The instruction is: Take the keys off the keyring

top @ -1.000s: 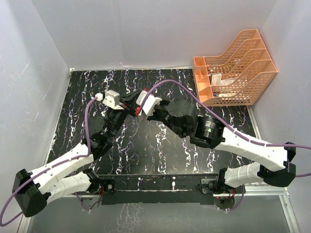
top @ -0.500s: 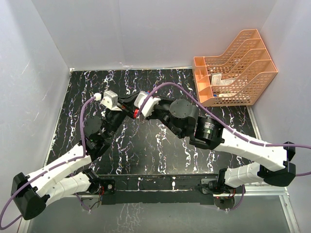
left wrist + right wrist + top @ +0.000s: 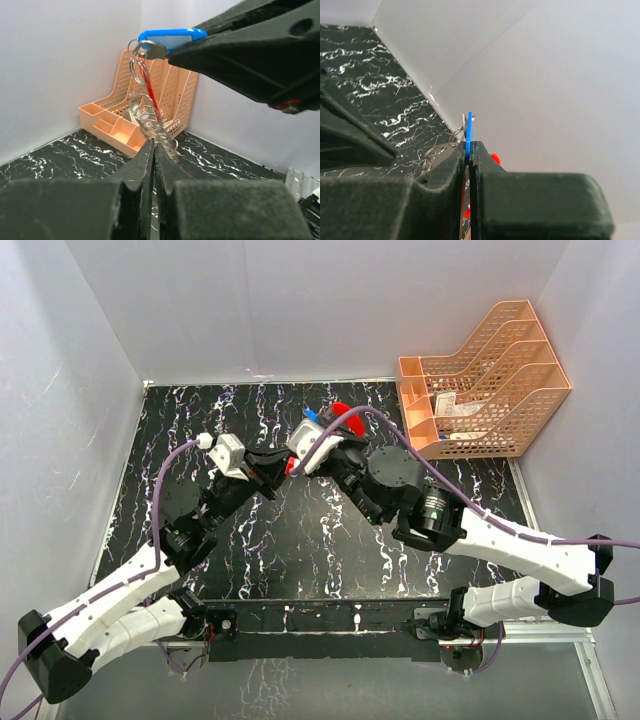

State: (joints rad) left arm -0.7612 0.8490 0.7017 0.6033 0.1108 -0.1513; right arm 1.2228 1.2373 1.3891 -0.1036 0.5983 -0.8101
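Observation:
The silver rings have my left gripper shut at their low end, far below the blue key, so it should open and pinch the ring (image 3: 140, 50) beside the key's head.
My right gripper (image 3: 322, 430) is shut on the small blue key (image 3: 310, 414), held up in the air over the far middle of the table. In the left wrist view the blue key (image 3: 170, 37) has a white face and sits between the right fingers (image 3: 240, 55). A chain of silver wire rings (image 3: 147, 117) swings loose from it, just past the tips of my shut, empty left gripper (image 3: 154, 146). The red part of the keyring (image 3: 342, 418) shows beside the right gripper, and behind the rings (image 3: 150, 95). In the right wrist view the blue key (image 3: 469, 131) is pinched edge-on in the right gripper (image 3: 470, 146).
An orange file organiser (image 3: 480, 380) stands at the back right corner; it also shows in the left wrist view (image 3: 115, 127). White walls close the table (image 3: 300, 550) on three sides. The two arms cross the middle of the table.
My right gripper has lifted and swung toward the back with the blue key, so the red piece now shows. My left gripper has moved slightly toward the front, and the rings have come free of it.

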